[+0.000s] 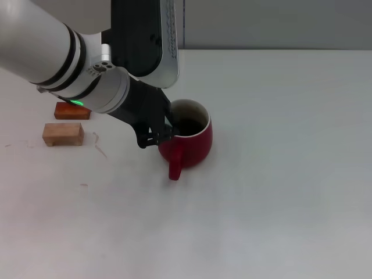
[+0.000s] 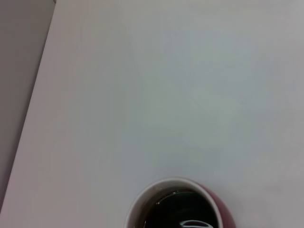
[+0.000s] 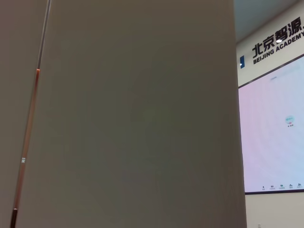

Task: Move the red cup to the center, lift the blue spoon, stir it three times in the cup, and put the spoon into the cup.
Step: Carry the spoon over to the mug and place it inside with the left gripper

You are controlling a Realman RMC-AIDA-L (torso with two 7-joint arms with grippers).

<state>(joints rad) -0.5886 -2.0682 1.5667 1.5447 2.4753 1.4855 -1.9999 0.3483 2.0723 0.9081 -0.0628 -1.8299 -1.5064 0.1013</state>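
Observation:
My left gripper has the blue spoon. It will let the spoon go against the red cup's rim [image 1: 165,127] facing the wooden blocks, with the spoon's bowl inside.
The red cup [image 1: 192,142] stands upright on the white table [image 1: 279,174] near the middle, its handle [image 1: 175,165] pointing toward me. My left gripper [image 1: 164,130] reaches down from the left and sits at the cup's left rim, partly over the opening. In the left wrist view the cup [image 2: 180,206] shows from above with its pale rim and dark inside. A small grey curved shape [image 2: 192,222] lies inside it; I cannot tell whether it is the spoon's bowl. The blue spoon's handle shows in no view. My right gripper is out of view.
A reddish-brown wooden block [image 1: 72,110] and a tan wooden block [image 1: 63,133] lie at the left of the table, partly under my left arm. The table's far edge meets a grey wall. The right wrist view shows only a wall and a screen.

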